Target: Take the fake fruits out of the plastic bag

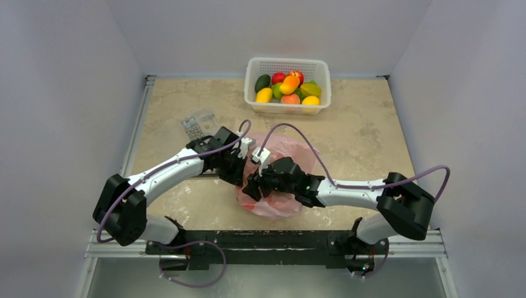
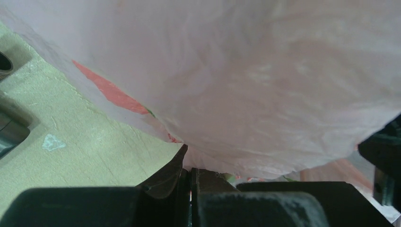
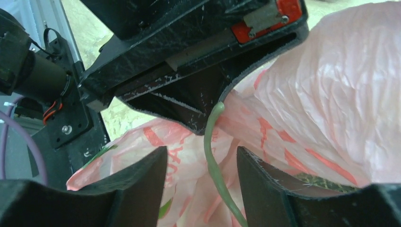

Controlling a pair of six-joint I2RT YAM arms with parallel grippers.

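The bag's folds are crowded close around the green stem, so the robot's right hand needs to move slightly outward and pinch the stem point(image 3: 210, 130) near its top before it lifts the fruit.
The pink plastic bag point(image 1: 279, 202) lies crumpled at the table's middle front, between both grippers. My left gripper point(image 1: 243, 176) is at its left edge. In the left wrist view the bag point(image 2: 265, 85) fills the frame and my left gripper point(image 2: 190, 165) is shut, pinching its edge. My right gripper point(image 3: 201, 165) is open, its fingers on either side of bag folds point(image 3: 331, 94) and a thin green stem point(image 3: 210, 151). A dull-green rough patch point(image 3: 321, 182) shows through the plastic. Yellow and orange fake fruits point(image 1: 289, 84) lie in the basket.
The white perforated basket point(image 1: 287, 61) stands at the back centre and also holds red apples point(image 1: 279, 77) and a dark green piece. A device with a keypad, like a scale point(image 1: 197, 126), lies on the table behind the left arm, partly hidden by it. Both arms crowd over the bag.
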